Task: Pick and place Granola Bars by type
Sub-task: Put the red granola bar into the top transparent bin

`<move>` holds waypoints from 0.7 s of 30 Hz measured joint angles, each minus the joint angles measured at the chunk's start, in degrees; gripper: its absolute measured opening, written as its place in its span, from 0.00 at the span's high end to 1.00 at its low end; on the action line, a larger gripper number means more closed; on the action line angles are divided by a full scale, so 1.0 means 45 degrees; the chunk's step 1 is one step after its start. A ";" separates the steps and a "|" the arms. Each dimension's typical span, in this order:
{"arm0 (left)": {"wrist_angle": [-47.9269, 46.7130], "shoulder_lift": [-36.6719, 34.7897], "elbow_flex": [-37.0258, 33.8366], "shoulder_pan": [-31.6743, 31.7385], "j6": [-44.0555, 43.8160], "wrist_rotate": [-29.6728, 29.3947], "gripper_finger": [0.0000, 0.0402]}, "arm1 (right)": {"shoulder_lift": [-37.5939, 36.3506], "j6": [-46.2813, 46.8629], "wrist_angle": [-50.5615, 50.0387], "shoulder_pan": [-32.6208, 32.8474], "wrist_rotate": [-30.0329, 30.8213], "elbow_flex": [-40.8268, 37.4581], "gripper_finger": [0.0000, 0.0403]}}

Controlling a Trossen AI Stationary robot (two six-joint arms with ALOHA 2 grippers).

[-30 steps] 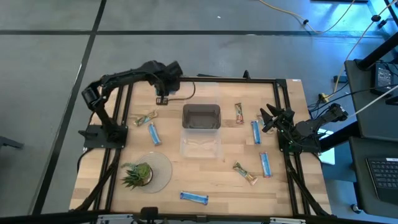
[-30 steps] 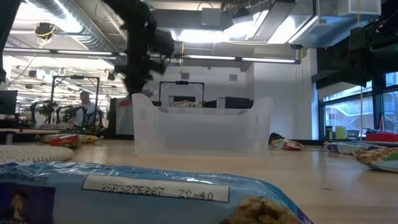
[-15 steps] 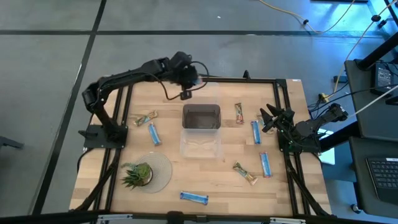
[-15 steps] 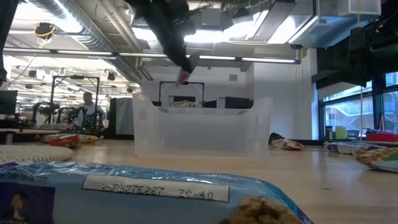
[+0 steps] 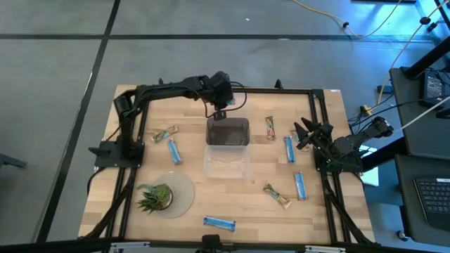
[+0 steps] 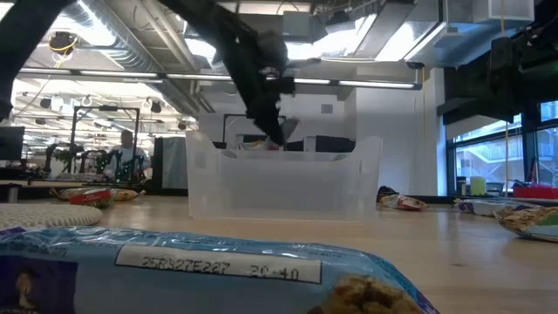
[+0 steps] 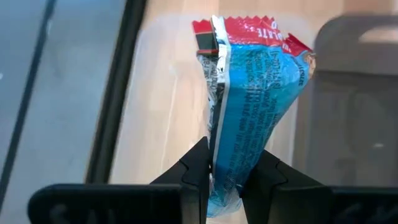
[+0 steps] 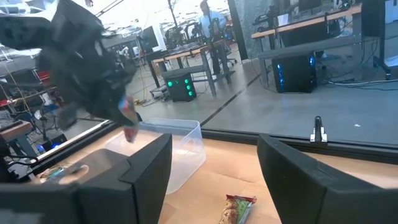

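Observation:
My left gripper should release the blue granola bar in the clear bin (image 5: 230,110) (image 7: 210,143) between the dark bin and the far rail.
My left gripper (image 5: 219,104) hangs over the clear bin beyond the dark bin (image 5: 227,133), shut on a blue granola bar with a red end (image 7: 245,93). The low view shows the gripper (image 6: 276,126) just above the bins. Other bars lie flat on the table: brown/gold ones (image 5: 165,133) (image 5: 270,128) (image 5: 277,196) and blue ones (image 5: 174,151) (image 5: 288,149) (image 5: 300,185) (image 5: 219,223). My right gripper (image 5: 302,135) waits open at the table's right side, touching nothing. My left gripper pinches the bar's blue end (image 7: 225,177) between its two fingers, coming from above and pointing down. The bar is lifted clear and hangs below the fingers, its red crimped end (image 7: 249,30) lowest, over the clear bin on the dark bin's far side.
A clear bin (image 5: 226,164) sits on the near side of the dark bin, at the table's middle. A green potted plant (image 5: 155,197) stands on a round plate (image 5: 184,193) at the near left. A black frame rail (image 5: 281,90) runs along the table's far edge. A person shows far off (image 6: 128,155).
My left gripper has swung toward the table's right along the far edge, carrying the bar. It started at the far left of the bins and has moved sideways to above the far clear bin. The bar stayed hanging in the shut fingers.

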 joint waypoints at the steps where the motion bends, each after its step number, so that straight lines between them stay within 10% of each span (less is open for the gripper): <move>1: -0.0067 0.0175 0.0000 0.0005 -0.0005 -0.0016 0.85 | 0.0002 0.0000 -0.0007 0.0001 0.0000 -0.0001 0.41; 21: -0.0047 0.1035 0.0000 -0.0020 0.0025 -0.0048 0.85 | -0.0001 -0.0005 -0.0151 0.0001 -0.0008 -0.0003 0.41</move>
